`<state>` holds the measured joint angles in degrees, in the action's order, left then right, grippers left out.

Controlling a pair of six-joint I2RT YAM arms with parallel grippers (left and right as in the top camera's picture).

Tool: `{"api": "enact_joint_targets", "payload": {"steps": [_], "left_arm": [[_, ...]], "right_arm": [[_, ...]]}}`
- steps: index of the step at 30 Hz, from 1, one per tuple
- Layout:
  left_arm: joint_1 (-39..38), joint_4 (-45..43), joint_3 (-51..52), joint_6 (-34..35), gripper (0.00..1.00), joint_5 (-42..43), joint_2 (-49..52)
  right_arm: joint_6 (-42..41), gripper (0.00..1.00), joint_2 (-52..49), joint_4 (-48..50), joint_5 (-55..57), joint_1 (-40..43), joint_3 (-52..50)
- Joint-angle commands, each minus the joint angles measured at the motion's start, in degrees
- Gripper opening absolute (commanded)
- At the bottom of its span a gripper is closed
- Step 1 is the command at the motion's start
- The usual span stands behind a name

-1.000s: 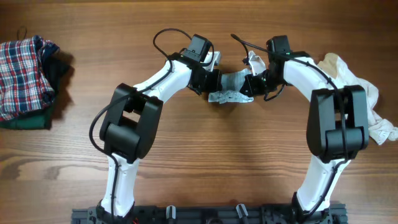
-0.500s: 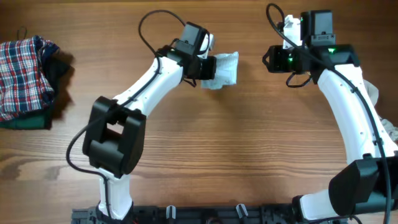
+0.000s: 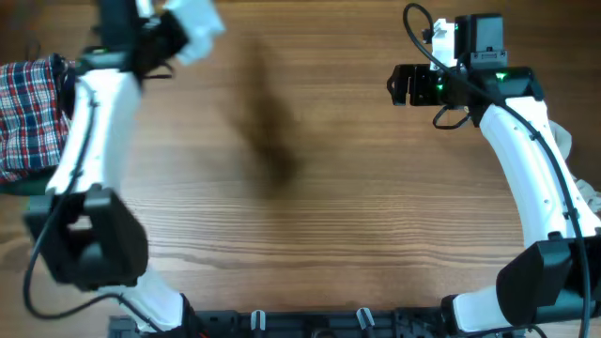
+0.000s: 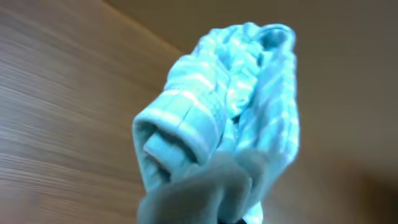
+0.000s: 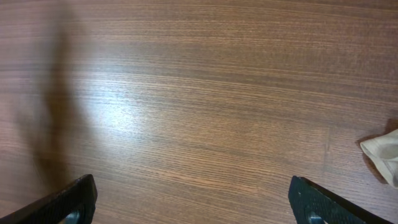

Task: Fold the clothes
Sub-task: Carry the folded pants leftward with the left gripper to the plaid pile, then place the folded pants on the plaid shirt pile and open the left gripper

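My left gripper has the striped garment. It will let go of it on top of the plaid piece (image 3: 25,121) on the stack.
A small folded garment (image 3: 195,19), pale with light stripes, hangs above the table's far left corner, and my left gripper (image 3: 167,34) is shut on it. In the left wrist view the folded garment (image 4: 227,106) takes up the middle of the frame and hides the fingers. My right gripper (image 3: 398,84) hovers at the far right of centre, open and empty. Its two black fingertips (image 5: 73,200) stand wide apart over bare wood, and the right gripper (image 5: 196,208) has nothing between them.
A stack of folded clothes with a plaid piece on top (image 3: 33,113) lies at the left edge. Unfolded cream clothes (image 3: 565,141) lie at the right edge behind the right arm; one corner of the cream cloth (image 5: 384,154) shows in the right wrist view.
My right gripper let go of the pale garment, opened wide and pulled back to the right. My left arm swung far left with the folded garment, toward the plaid stack.
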<state>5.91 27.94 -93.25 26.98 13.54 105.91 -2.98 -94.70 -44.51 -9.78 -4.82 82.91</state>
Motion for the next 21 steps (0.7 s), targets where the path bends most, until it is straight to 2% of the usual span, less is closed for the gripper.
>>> {"api": "enact_joint_targets", "payload": {"steps": [1,6,9,13,21], "left_arm": [[10.2,-0.6,-1.4,3.9,0.04,0.1,-4.3],[24.8,-0.6,-1.4,13.9,0.04,1.2,-4.3],[31.6,0.4,-1.4,14.0,0.04,4.5,-4.2],[34.8,3.8,-0.6,14.0,0.04,5.1,-0.9],[39.3,0.9,10.9,15.8,0.04,4.8,2.0]], "right_arm": [[0.0,1.00,-0.4,0.3,1.2,0.0,0.2],[-0.1,1.00,-0.4,0.3,1.2,0.0,0.2],[-0.1,0.99,-0.4,0.3,1.2,0.0,0.2],[0.0,0.99,-0.4,0.3,1.2,0.0,0.2],[0.0,1.00,-0.4,0.3,1.2,0.0,0.2]]}}
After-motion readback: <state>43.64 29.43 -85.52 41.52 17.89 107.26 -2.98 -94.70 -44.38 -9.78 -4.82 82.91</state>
